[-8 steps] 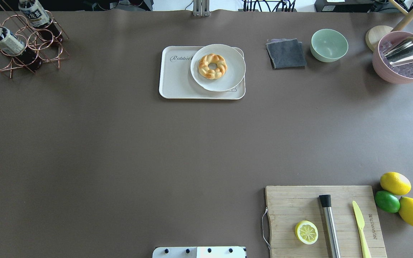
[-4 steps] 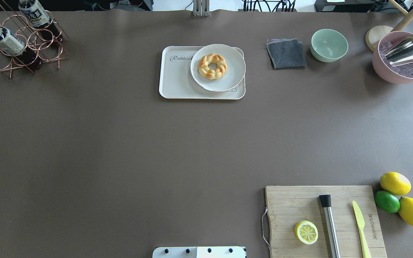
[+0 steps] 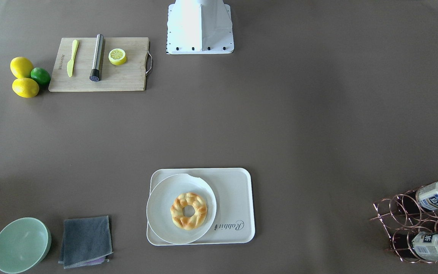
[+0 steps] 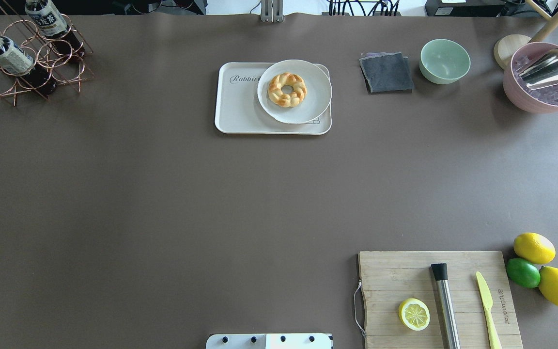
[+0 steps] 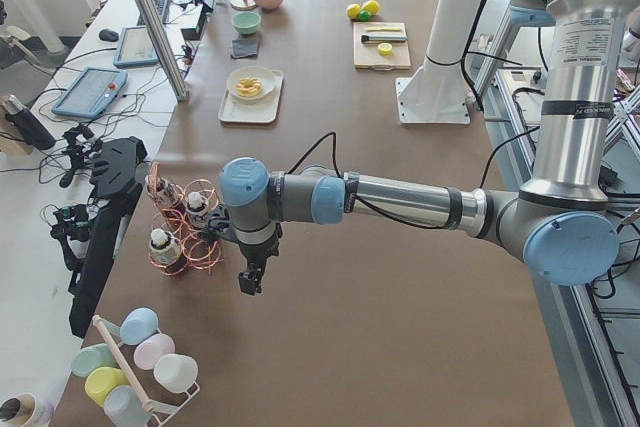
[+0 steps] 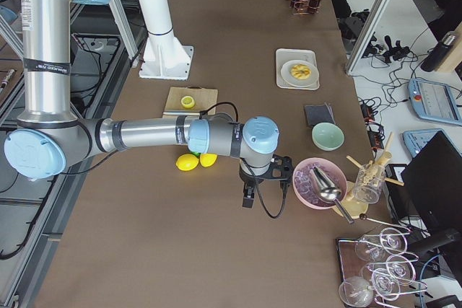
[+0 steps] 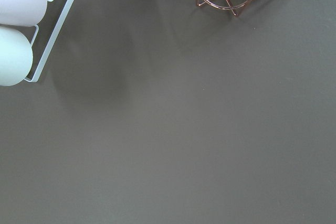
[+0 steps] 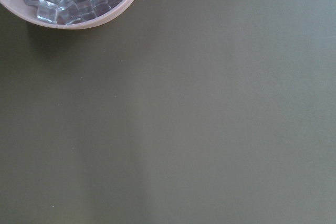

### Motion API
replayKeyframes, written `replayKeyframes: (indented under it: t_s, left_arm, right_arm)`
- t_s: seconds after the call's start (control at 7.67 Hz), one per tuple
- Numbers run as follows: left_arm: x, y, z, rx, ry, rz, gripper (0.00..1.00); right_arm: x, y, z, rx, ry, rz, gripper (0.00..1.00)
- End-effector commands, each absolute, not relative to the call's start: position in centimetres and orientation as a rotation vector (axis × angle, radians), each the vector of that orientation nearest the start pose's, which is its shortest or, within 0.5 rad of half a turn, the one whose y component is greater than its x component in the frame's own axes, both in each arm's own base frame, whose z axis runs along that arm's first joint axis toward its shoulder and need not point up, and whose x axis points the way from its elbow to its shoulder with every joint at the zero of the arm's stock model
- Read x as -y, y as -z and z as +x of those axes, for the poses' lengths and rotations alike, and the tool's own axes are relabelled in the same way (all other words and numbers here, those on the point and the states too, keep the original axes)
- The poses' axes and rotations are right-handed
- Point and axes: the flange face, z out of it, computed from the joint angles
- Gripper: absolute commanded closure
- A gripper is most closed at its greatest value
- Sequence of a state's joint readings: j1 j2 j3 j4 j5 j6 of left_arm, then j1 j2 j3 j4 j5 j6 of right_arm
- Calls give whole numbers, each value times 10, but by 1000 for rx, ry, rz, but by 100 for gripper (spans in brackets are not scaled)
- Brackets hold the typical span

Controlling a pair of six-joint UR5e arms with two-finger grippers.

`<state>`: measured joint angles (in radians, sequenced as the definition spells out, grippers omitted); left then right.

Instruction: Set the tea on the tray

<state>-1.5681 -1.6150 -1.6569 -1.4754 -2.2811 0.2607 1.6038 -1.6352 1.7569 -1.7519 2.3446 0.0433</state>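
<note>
The robot's left gripper should close on the neck, below the white cap, of the tea bottle on the near side of the copper wire rack.
Three look-alike tea bottles stand upright in a copper wire rack point(image 4: 41, 68) at the table's far left corner. One bottle point(image 4: 8, 54) has its white cap showing, another point(image 4: 46, 18) stands behind it, and I cannot tell which is the task's own. Two of them point(image 3: 436, 195) show in the front view. The cream tray point(image 4: 235, 109) lies at the far middle, also in the front view point(image 3: 236, 190), and carries a white plate point(image 4: 313, 104) with a doughnut. My left gripper point(image 5: 250, 282) hangs beside the rack point(image 5: 180, 232). My right gripper point(image 6: 247, 198) hangs by the pink bowl. I cannot tell whether either is open.
A wooden board point(image 4: 385, 271) holds a lemon half, a steel muddler and a yellow knife, with lemons and a lime point(image 4: 523, 272) beside it. A grey cloth point(image 4: 386, 72), a green bowl point(image 4: 445, 60) and a pink ice bowl point(image 4: 526, 97) stand far right. A cup rack point(image 5: 140, 367) stands past the bottle rack.
</note>
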Motion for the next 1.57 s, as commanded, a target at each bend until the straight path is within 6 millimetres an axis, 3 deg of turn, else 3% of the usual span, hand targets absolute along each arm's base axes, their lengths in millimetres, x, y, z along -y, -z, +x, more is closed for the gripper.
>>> replayKeyframes:
  t_s: [0.0,0.78,0.91,1.04,1.43]
  left_arm:
    - [498,-624,-67,-700,-266,132,2]
    - [500,-612,-64,-723,-247,143,2]
    - [502,-594,-56,-831,-153,137,2]
    - [507,-571,-42,-863,-105,173,2]
    - [523,-516,42,-918,-79,343,2]
  right_arm:
    - [455,-617,79,771,-98,-64,0]
    - [461,-610,81,750,-92,-46,0]
    - [459,-611,82,740,-73,-38,0]
    - [460,-610,82,737,-65,-34,0]
    - [458,-621,80,736,-60,-22,0]
